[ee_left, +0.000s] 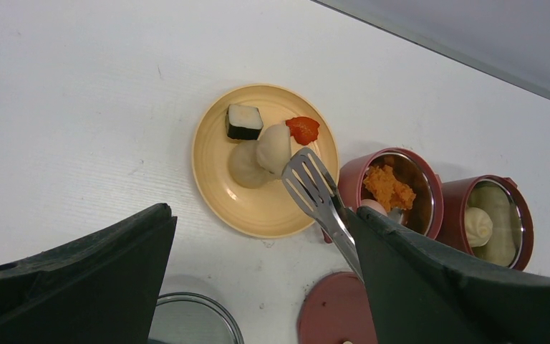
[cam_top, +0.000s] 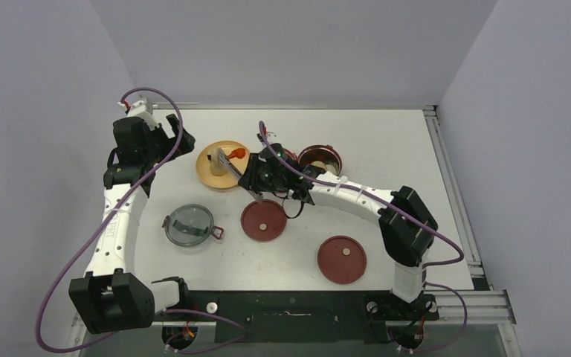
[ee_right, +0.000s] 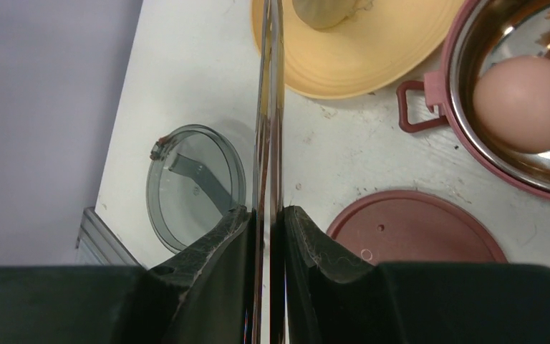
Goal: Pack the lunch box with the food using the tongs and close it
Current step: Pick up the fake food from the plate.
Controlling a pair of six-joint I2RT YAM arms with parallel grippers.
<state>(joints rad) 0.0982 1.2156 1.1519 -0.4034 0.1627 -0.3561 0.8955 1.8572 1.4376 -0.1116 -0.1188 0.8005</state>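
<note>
The robot's right gripper will release the pale dumpling, now held above the yellow plate with the tongs, in the maroon container [cam_top: 317, 158] beside the whitish dumpling.
My right gripper [ee_right: 266, 215] [cam_top: 253, 172] is shut on the silver tongs [ee_right: 268, 107], squeezing their two arms nearly together. The slotted tongs [ee_left: 319, 193] tips hover over the yellow plate [ee_left: 258, 208], with a pale dumpling [ee_left: 272, 147] held between them. On the plate lie a black-and-white roll [ee_left: 244, 122], a red piece [ee_left: 303, 130] and a second dumpling [ee_left: 245, 166]. One maroon lunch box container [ee_left: 430, 215] holds orange food [ee_left: 389, 188] and an egg [ee_right: 526, 104]. Another container [ee_left: 519, 215] holds a whitish dumpling [ee_left: 478, 226]. My left gripper [ee_left: 258, 211] [cam_top: 182, 141] hangs open, left of the plate.
Two flat maroon lids [cam_top: 263, 220] [cam_top: 342, 259] lie on the white table in front of the plate. The grey translucent lid [cam_top: 189, 224] sits to their left. Grey walls close the table on three sides.
</note>
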